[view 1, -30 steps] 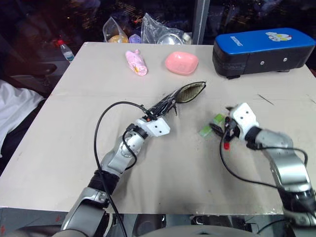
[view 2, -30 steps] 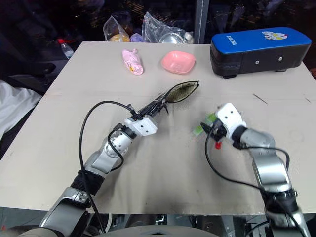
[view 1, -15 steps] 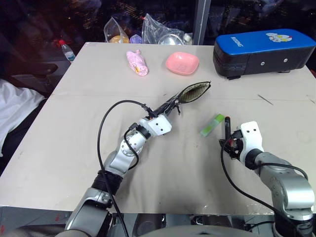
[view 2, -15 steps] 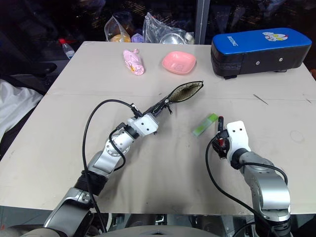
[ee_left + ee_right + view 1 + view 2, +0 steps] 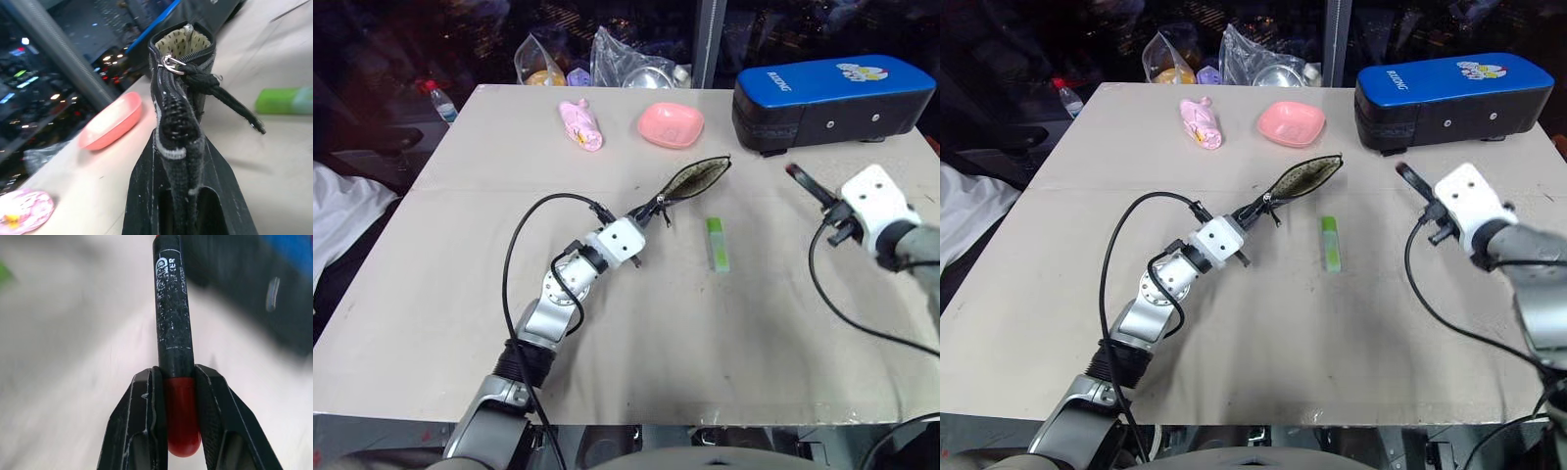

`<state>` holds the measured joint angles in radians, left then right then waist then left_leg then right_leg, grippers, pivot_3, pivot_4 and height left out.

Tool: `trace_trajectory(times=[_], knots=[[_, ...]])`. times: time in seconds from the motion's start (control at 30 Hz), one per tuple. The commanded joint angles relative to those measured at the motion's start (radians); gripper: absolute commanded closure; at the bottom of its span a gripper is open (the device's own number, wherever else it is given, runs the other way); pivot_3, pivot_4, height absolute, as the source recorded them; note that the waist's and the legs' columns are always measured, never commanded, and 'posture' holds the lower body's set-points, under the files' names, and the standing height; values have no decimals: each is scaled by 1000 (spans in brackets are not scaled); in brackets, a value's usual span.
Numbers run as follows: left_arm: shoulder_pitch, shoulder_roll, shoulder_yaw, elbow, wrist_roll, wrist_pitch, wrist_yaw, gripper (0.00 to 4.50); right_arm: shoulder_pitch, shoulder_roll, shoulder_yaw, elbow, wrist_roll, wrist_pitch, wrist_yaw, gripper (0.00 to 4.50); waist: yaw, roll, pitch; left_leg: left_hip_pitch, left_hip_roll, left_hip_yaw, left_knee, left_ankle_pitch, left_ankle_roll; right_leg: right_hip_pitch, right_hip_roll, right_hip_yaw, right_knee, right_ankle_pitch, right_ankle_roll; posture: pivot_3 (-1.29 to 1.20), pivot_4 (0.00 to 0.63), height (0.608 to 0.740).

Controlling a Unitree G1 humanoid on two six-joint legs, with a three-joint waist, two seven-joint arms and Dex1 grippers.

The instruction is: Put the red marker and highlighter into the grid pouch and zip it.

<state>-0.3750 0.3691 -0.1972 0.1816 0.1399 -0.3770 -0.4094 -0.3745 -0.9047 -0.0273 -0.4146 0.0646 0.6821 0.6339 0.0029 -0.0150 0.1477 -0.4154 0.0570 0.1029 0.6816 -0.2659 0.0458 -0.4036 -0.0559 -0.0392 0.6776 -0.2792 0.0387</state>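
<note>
The red marker, now held above the table, will be let go by my right gripper inside the grid pouch's opening (image 5: 692, 179), against the pouch's dotted lining.
My left gripper (image 5: 649, 209) is shut on one end of the grid pouch (image 5: 694, 179) and holds it raised off the table. The pouch's mouth gapes open, showing a dotted lining (image 5: 182, 43), and the zipper pull (image 5: 168, 62) sits near the top. The green highlighter (image 5: 717, 244) lies flat on the table just right of the pouch. Further right and above the table, my right gripper (image 5: 178, 379) is shut on the red end of the red marker (image 5: 172, 308). The marker's black barrel (image 5: 802, 181) points away toward the back left.
A big blue-and-black case (image 5: 832, 98) stands at the back right, close behind my right hand. A pink dish (image 5: 671, 124) and a pink packet (image 5: 582, 124) lie at the back. Plastic bags (image 5: 626, 67) and a bottle (image 5: 440, 100) sit beyond the table's far edge.
My right gripper has shut on the red marker and lifted it up and to the right, off the table. The highlighter stayed behind and turned. The left gripper's wrist has rolled, holding the pouch.
</note>
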Motion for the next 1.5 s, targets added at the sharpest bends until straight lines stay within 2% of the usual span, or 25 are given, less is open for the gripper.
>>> trace_trajectory(times=[0.03, 0.13, 0.27, 0.6, 0.73, 1.0, 1.03, 1.07, 1.13, 1.17, 1.2, 1.23, 1.27, 1.37, 1.5], knots=[[-12, 17, 6, -54, -35, -15, -52, 4500, -100, -63, 98, 73, -52, -304, 150, 4202, -3, 0, 0, 0, 0, 0, 0, 0, 0, 0, 0, 0, 0, 0, 0, 0, 150, 740], [-22, 22, 11, -50, -36, -21, -72, 4500, -174, -88, 177, 166, -108, -498, 237, 4202, -5, 0, 0, 0, 0, 1, 0, 0, 0, 0, 0, 1, 0, 0, 0, 0, 150, 740], [-28, 38, -2, -44, -16, -47, -92, 4500, -294, -67, 253, 303, -194, -695, 274, 4202, -6, 0, 1, 0, 1, 3, 2, 0, 0, 0, -2, 2, 0, 0, 0, 0, 150, 740], [-43, 35, -17, -31, 23, -82, -99, 4500, -513, 41, 409, 532, -374, -1091, 328, 4202, -7, 1, 1, 0, 1, 4, 2, 0, -1, 0, -3, 2, 0, 0, 0, 0, 150, 740], [-43, 26, -18, -37, 28, -79, -97, 4500, -551, 113, 445, 598, -412, -1174, 319, 4202, -13, 1, 2, 1, 1, 5, 3, 0, -1, 0, -3, 3, 1, 0, 0, 0, 150, 740], [-37, 12, -8, -38, 35, -71, -80, 4500, -575, 248, 459, 723, -470, -1215, 270, 4202, -13, 1, 2, 1, 2, 6, 3, 0, -1, 0, -3, 3, 1, 0, 0, 0, 150, 740], [-36, 10, -5, -37, 36, -68, -75, 4500, -578, 256, 454, 737, -474, -1219, 263, 3178, -12, 2, 2, 1, 2, 6, 3, 0, -1, 0, -3, 3, 1, 0, 0, 0, 150, 740], [-36, 9, -2, -36, 37, -65, -71, 4500, -581, 262, 448, 748, -473, -1216, 263, 2910, -11, 2, 2, 1, 2, 6, 3, 0, -1, 0, -3, 3, 1, 0, 0, 0, 150, 740], [-34, 8, 3, -35, 39, -61, -65, 4500, -584, 270, 427, 758, -447, -1192, 275, 1971, -11, 2, 2, 1, 2, 6, 3, 0, -1, 0, -3, 3, 1, 0, 0, 0, 150, 740], [-33, 8, 5, -36, 40, -59, -62, 4500, -583, 271, 406, 753, -414, -1166, 290, 1813, -11, 2, 2, 1, 2, 6, 3, 0, -1, 0, -3, 3, 1, 0, 0, 0, 150, 740], [-32, 8, 7, -36, 39, -57, -59, 4500, -582, 269, 386, 745, -379, -1138, 307, 1073, -11, 2, 2, 1, 2, 6, 3, 0, -1, 0, -3, 3, 1, 0, 0, 0, 150, 740], [-29, 10, 9, -37, 39, -54, -55, 4500, -580, 264, 362, 728, -337, -1097, 330, 706, -11, 2, 2, 1, 2, 6, 2, 0, -1, 0, -4, 3, 1, 0, 0, 0, 150, 740], [-26, 14, 13, -38, 39, -52, -51, 4500, -579, 256, 332, 704, -293, -1045, 351, 103, -11, 2, 2, 1, 2, 6, 3, 0, -1, 0, -4, 3, 1, 0, 0, 0, 150, 740], [-15, 26, 33, -39, 35, -44, -37, 4500, -538, 238, 217, 576, -147, -792, 381, 30, -10, 2, 2, 0, 2, 5, 3, 0, -1, 0, -4, 2, 1, 0, 0, 0, 150, 740], [-10, 34, 59, -34, 29, -26, -19, 4500, -357, 319, 98, 289, -2, -348, 264, 30, -8, 2, 2, 0, 2, 3, 2, 0, -1, 0, -6, -1, 1, 0, 0, 0, 150, 740]])
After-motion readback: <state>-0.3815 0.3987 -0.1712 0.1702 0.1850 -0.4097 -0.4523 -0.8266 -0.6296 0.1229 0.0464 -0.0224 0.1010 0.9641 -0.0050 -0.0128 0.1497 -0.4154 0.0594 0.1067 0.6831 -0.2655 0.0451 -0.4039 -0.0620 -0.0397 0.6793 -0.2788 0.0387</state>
